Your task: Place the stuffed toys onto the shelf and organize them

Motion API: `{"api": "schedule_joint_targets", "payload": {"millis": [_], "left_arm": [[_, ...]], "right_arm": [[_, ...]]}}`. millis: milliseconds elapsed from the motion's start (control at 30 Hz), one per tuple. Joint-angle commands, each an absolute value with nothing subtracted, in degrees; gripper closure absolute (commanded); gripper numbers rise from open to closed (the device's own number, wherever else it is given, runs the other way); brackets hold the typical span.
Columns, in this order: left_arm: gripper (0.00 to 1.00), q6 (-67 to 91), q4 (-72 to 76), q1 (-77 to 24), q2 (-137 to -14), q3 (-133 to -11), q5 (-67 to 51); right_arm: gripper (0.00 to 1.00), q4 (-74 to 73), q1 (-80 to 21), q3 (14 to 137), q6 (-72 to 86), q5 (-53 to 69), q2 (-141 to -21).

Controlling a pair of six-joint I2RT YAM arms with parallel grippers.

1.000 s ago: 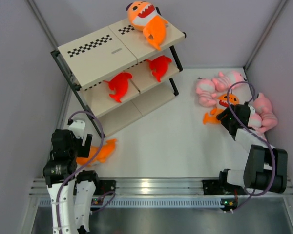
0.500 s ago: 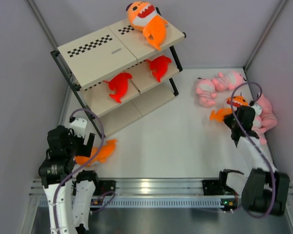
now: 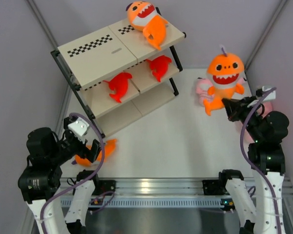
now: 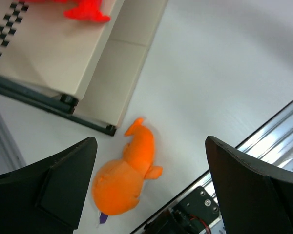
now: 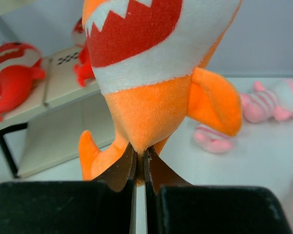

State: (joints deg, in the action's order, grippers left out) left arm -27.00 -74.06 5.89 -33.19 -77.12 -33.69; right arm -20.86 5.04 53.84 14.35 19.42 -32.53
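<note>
The orange shark is lying by the shelf's front corner. Next, my left gripper will move to the back of the head (image 3: pixel 83 161) (image 4: pixel 121 195) of that shark and close there.
My right gripper (image 3: pixel 226 102) (image 5: pixel 140 155) is shut on the belly seam of an orange shark (image 3: pixel 225 72) (image 5: pixel 151 73) and holds it upright in the air, above the right side of the table. My left gripper (image 3: pixel 86 145) (image 4: pixel 150 141) hangs open above another orange shark (image 3: pixel 101 151) (image 4: pixel 124 180) that lies on the table by the shelf's front corner. The shelf (image 3: pixel 97 51) (image 4: pixel 53 53) stands at the back left. It carries a third orange shark (image 3: pixel 146 19) on top and two red sharks (image 3: pixel 118 84) (image 3: pixel 159 65) on the middle board.
Pink plush animals (image 3: pixel 203 87) (image 5: pixel 273 102) lie on the table at the right, partly hidden behind the lifted shark and my right arm. A metal rail (image 3: pixel 151 187) (image 4: pixel 263 141) runs along the near edge. Grey walls close in both sides.
My right gripper closed on the orange shark among the pink toys and lifted it high. My left arm rose and drew back from the shark on the table, still open.
</note>
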Motion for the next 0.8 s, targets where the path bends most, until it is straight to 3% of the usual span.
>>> {"api": "schedule_joint_targets", "payload": {"millis": [0, 133, 400, 533, 767], "left_arm": [[0.01, -24.27, -74.36, 5.54, -36.82, -83.57, -46.57], [0.01, -23.20, -74.44, 5.62, -39.11, -87.80, -49.22], [0.01, -23.81, -74.36, 5.63, -37.71, -85.43, -44.04], [0.01, -24.96, -74.36, 5.63, -36.83, -84.20, -42.01], [0.01, -26.54, -74.36, 5.54, -35.33, -81.13, -39.90]], "right_arm": [[1.00, -23.55, 0.63, 60.98, 10.90, 32.69, -35.49], [1.00, -29.25, -7.97, 77.90, 11.60, 31.20, -43.40], [1.00, -38.49, -22.32, 111.50, 11.69, 25.93, -70.52], [1.00, -36.13, -26.09, 127.83, 14.67, 27.42, -82.33], [1.00, -23.31, -33.83, 141.32, 23.72, 29.53, -99.38]]}}
